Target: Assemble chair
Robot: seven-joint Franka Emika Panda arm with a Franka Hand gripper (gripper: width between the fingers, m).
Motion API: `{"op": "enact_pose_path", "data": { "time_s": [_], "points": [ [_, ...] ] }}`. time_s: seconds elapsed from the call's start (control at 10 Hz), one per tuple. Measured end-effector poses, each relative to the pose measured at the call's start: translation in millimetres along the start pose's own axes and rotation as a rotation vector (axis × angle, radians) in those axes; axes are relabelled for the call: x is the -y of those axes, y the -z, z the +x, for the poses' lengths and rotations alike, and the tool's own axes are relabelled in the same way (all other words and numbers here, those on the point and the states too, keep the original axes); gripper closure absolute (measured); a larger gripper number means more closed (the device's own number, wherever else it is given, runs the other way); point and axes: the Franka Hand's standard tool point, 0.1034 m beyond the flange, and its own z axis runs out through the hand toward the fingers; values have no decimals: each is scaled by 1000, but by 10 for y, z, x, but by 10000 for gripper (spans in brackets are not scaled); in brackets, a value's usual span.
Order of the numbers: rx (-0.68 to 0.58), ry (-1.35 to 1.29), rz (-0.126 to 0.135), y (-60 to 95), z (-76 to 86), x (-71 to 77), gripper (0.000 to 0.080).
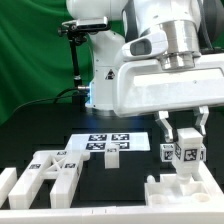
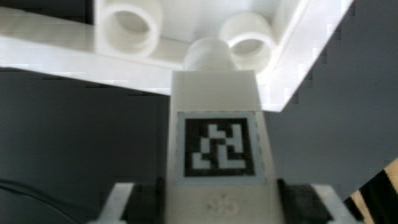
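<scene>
The robot's gripper needs to release the white chair post, now hanging upright over the slab, upright in the round hole at the white chair slab's corner (image 1: pixel 203 192) (image 2: pixel 249 43).
My gripper (image 1: pixel 182 138) is shut on a white chair post (image 1: pixel 180 153) that carries black-and-white tags and hangs upright at the exterior view's right. In the wrist view the post (image 2: pixel 221 120) runs out from between my gripper's (image 2: pixel 217 203) fingers (image 2: pixel 125 205). Its rounded tip sits between two round holes of a white chair slab (image 2: pixel 178 35); I cannot tell whether it touches. That blocky slab part (image 1: pixel 185 188) stands on the black table right under the post. Other white chair parts (image 1: pixel 50 172) lie at the exterior view's left.
The marker board (image 1: pixel 105 143) lies flat on the black table behind the parts. A small white cube (image 1: pixel 113 155) sits at its front edge. The big white arm body (image 1: pixel 160 75) hangs over the middle. A green curtain (image 1: pixel 30 50) closes the back.
</scene>
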Motion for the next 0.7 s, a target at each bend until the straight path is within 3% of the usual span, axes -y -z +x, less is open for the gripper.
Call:
{"op": "enact_pose_path", "data": {
  "time_s": [0.7],
  "points": [
    [-39,9,7,-155,40,113,514]
  ]
}}
